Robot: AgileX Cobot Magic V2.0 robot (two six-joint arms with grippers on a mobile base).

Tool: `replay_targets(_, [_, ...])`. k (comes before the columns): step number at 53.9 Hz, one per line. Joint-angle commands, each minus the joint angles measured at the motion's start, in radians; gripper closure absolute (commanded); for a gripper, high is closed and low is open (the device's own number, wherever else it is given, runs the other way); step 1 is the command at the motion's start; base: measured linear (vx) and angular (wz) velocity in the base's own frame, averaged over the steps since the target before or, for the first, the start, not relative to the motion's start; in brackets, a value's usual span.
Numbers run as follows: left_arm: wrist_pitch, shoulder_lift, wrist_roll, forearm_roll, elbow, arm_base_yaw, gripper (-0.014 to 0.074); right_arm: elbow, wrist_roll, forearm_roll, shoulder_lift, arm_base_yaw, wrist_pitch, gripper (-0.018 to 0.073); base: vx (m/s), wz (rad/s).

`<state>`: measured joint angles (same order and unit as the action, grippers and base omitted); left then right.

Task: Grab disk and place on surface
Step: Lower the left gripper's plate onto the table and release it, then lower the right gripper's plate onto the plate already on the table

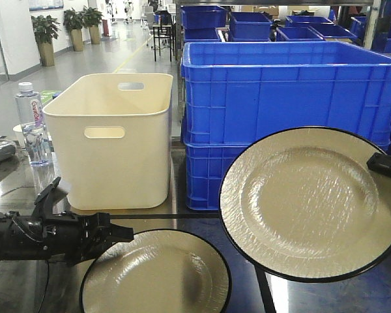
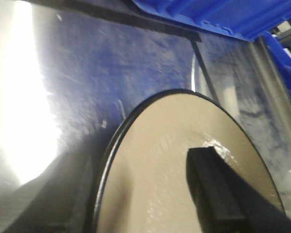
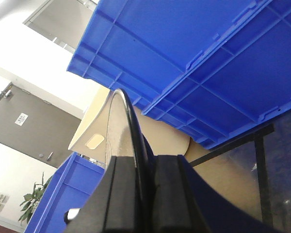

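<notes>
The raised cream disk, now hanging tilted in the air, will be released by my right gripper, which will set it on top of the disk lying flat (image 1: 158, 268) on the steel surface.
Two cream disks with black rims are in view. One disk (image 1: 306, 202) hangs tilted in the air at the right, its face toward the front camera. My right gripper (image 1: 384, 163) is shut on its right rim. In the right wrist view the rim (image 3: 123, 121) runs edge-on between the two pads of the right gripper (image 3: 144, 194). The other disk (image 1: 156, 274) lies flat on the shiny steel surface (image 1: 13, 287). My left gripper (image 1: 120, 233) stands open at its left edge. One black finger (image 2: 208, 184) reaches over that disk (image 2: 184, 131).
A cream bin (image 1: 117, 143) stands behind the left arm. Stacked blue crates (image 1: 280, 91) stand behind the raised disk. A water bottle (image 1: 31, 124) is at the far left. Black tape lines (image 1: 163, 215) cross the tabletop.
</notes>
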<state>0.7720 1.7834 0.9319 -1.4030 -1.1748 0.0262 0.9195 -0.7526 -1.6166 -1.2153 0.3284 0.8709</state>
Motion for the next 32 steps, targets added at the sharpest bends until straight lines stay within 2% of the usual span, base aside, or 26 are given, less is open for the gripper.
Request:
replay_targets(1, [-0.008, -0.054, 0.027, -0.067, -0.029, -0.018, 0.0032, 0.043, -0.005, -0.169, 0.033, 0.003, 0.039, 0.0568, 0.0, 0.0])
replay_targets(10, [-0.026, -0.116, 0.041, -0.058, -0.029, -0.097, 0.0036, 0.043, -0.02, -0.162, 0.033, -0.006, 0.04, 0.0568, 0.0, 0.0])
replay_targets(16, [0.022, -0.192, 0.106, -0.034, -0.029, -0.16, 0.0066, 0.043, -0.064, -0.162, 0.013, -0.07, 0.031, 0.0568, 0.0, 0.0])
replay_targets(19, [0.055, -0.242, 0.106, -0.003, -0.029, -0.193, 0.011, 0.043, -0.077, -0.162, -0.007, -0.115, 0.023, 0.0568, 0.0, 0.0])
replay_targets(25, [0.071, -0.354, 0.032, 0.117, -0.029, -0.243, 0.0325, 0.043, -0.08, -0.168, -0.061, -0.222, -0.022, 0.0568, 0.0, 0.0])
replay_targets(30, [0.043, -0.427, -0.029, 0.195, -0.029, -0.255, 0.0571, 0.061, -0.093, -0.168, -0.124, -0.328, -0.068, 0.0568, 0.0, 0.0])
replay_targets(32, [0.036, -0.451, -0.038, 0.209, -0.029, -0.255, 0.0607, 0.073, -0.095, -0.168, -0.149, -0.367, -0.084, 0.0568, 0.0, 0.0])
